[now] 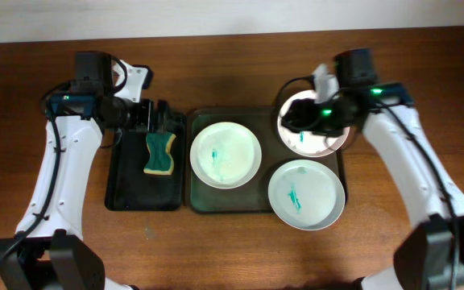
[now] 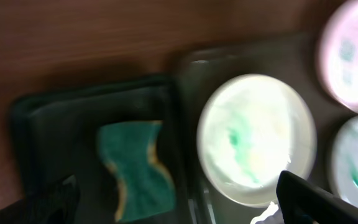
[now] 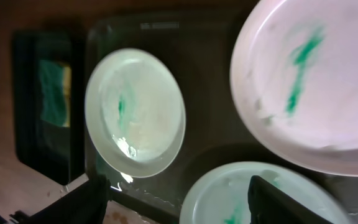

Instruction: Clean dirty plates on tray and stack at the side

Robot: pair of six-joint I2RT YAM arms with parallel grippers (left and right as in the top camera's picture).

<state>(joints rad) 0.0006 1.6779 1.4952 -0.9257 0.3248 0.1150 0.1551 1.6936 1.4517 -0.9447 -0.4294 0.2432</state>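
Note:
Next, I lower my left gripper to the sponge's narrow middle (image 1: pixel 159 151) (image 2: pixel 137 169) in the small black tray and close it there.
Three dirty plates with green smears lie on the dark tray (image 1: pixel 266 121): a white plate (image 1: pixel 225 155) at its left, a pale green plate (image 1: pixel 306 193) at the front right, and a pink plate (image 1: pixel 316 137) at the back right. A green and yellow sponge (image 1: pixel 159 153) lies in a small black tray (image 1: pixel 127 177). My left gripper (image 1: pixel 150 117) is open and empty above the back of the small tray, with the sponge (image 2: pixel 138 165) below it. My right gripper (image 1: pixel 304 117) is open and empty above the pink plate (image 3: pixel 309 81).
The wooden table (image 1: pixel 232 72) surrounds both trays. The pale green plate overhangs the dark tray's front right corner. In the right wrist view the white plate (image 3: pixel 135 112) and the pale green plate (image 3: pixel 260 193) lie below the fingers.

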